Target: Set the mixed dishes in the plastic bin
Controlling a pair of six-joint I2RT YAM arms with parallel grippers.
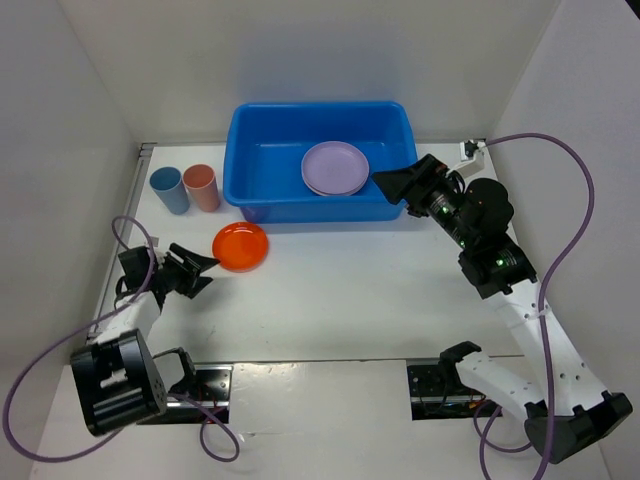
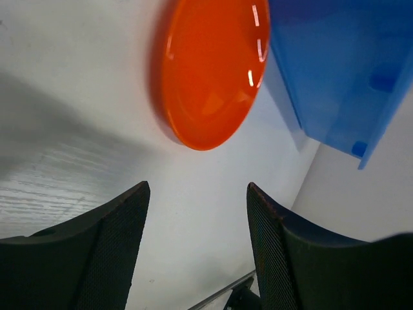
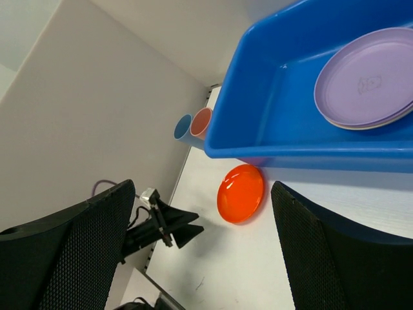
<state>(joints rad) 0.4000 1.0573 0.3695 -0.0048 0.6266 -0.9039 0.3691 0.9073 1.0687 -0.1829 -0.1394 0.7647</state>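
Observation:
The robot's left gripper will close on the rim of the orange plate (image 1: 218, 259) (image 2: 171, 121), on the plate's near side away from the blue plastic bin.
The blue plastic bin (image 1: 262, 170) stands at the back of the table. A lavender plate (image 1: 335, 167) lies in it on top of other plates, whose rims just show under it in the right wrist view (image 3: 371, 84). The small orange plate (image 1: 240, 246) lies on the table in front of the bin's left corner. The blue cup (image 1: 168, 189) and the salmon-pink cup (image 1: 202, 187) stand left of the bin. My left gripper (image 1: 205, 270) is open and empty, just left of the orange plate (image 2: 210, 71). My right gripper (image 1: 392, 185) is open and empty over the bin's right front rim.
White walls close in the table on the left, back and right. A metal strip (image 1: 143, 160) runs along the left wall. The arm bases and their cables (image 1: 560, 170) sit at the near edge.

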